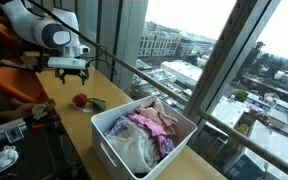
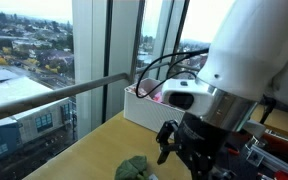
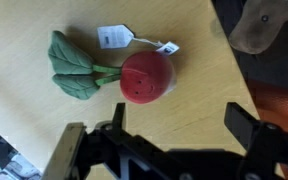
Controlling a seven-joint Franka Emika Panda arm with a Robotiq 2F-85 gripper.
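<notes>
I need to move my gripper next to the plush radish's round red body [image 1: 80, 100] [image 3: 149, 77], beside its green leaves, and close it there.
A red plush radish [image 3: 146, 77] with green felt leaves [image 3: 74, 70] and a white tag [image 3: 114, 37] lies on the wooden table [image 3: 199, 85]. In the wrist view my gripper [image 3: 179, 125] hangs above the table with its jaws wide apart and nothing between them. The radish lies just beyond the left finger [image 3: 118, 115]. In an exterior view the gripper [image 1: 69, 70] hovers above and slightly left of the radish [image 1: 80, 100]. In an exterior view the gripper [image 2: 189, 150] is to the right of the green leaves [image 2: 134, 168].
A white bin [image 1: 109, 140] full of pink and white clothes stands on the table near the window; its wall [image 2: 142, 108] also shows behind the arm. Window railing [image 1: 164, 85] runs along the table's far edge. Dark equipment [image 1: 29, 130] crowds the other side.
</notes>
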